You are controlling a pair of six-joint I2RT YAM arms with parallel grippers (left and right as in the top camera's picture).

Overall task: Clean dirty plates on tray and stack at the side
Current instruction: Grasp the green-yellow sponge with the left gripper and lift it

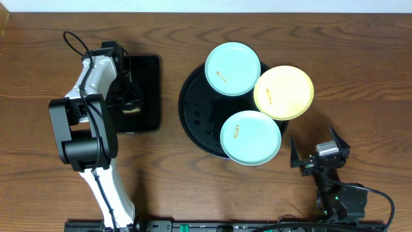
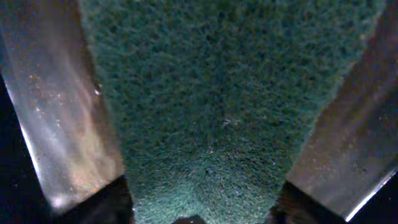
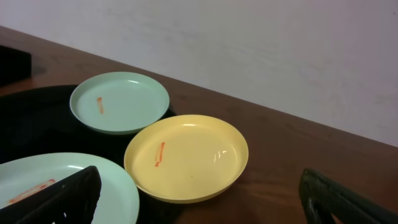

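The green side of the sponge is deep between the fingers of my left gripper, so I need to open it, go up a little and pinch the sponge's fold [image 2: 208, 165] with the ends of its fingers.
Three plates rest on the round black tray [image 1: 196, 113]: a mint one [image 1: 232, 68] at the back, a yellow one [image 1: 284, 92] overhanging the right rim, and a mint one [image 1: 250, 137] at the front. Each carries a small orange-brown streak. My right gripper [image 1: 315, 149] stands open just right of the front plate. In its wrist view its fingers [image 3: 68, 196] frame the yellow plate [image 3: 186, 157], with the far mint plate [image 3: 119, 102] behind. My left gripper [image 1: 132, 103] is down over a sponge [image 1: 133, 111]. Its green scouring face [image 2: 230, 106] fills the gap between both fingers [image 2: 56, 112].
The sponge lies on a smaller rectangular black tray [image 1: 147, 71] at the left, under the left arm. Brown wooden tabletop surrounds both trays. A pale wall runs behind the table in the right wrist view.
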